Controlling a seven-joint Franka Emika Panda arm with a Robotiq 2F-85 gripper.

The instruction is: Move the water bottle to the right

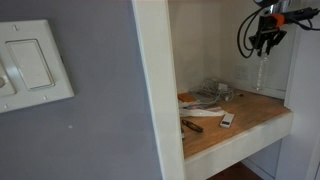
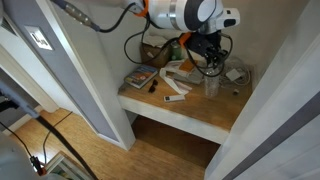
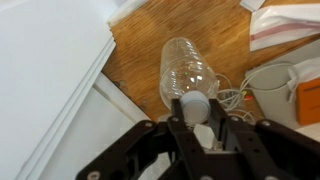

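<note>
My gripper will let go of the water bottle on the wooden shelf's far end (image 1: pixel 268 101), close to the white wall of the alcove.
The water bottle (image 3: pixel 187 68) is clear plastic with a white cap. It hangs upright in my gripper above the far end of the wooden shelf (image 1: pixel 245 112) in both exterior views (image 1: pixel 262 72) (image 2: pixel 211 82). My gripper (image 3: pixel 195 112) is above it, and its black fingers are shut on either side of the cap and neck. The gripper also shows in both exterior views (image 1: pixel 265 40) (image 2: pixel 206 52). The bottle's base hangs clear above the wood.
On the shelf lie a white remote (image 1: pixel 226 119), a dark tool (image 1: pixel 192 125), papers (image 1: pixel 200 100) and white cables (image 2: pixel 235 72). A white power adapter lies close beside the bottle. White alcove walls (image 3: pixel 50 70) close in the shelf.
</note>
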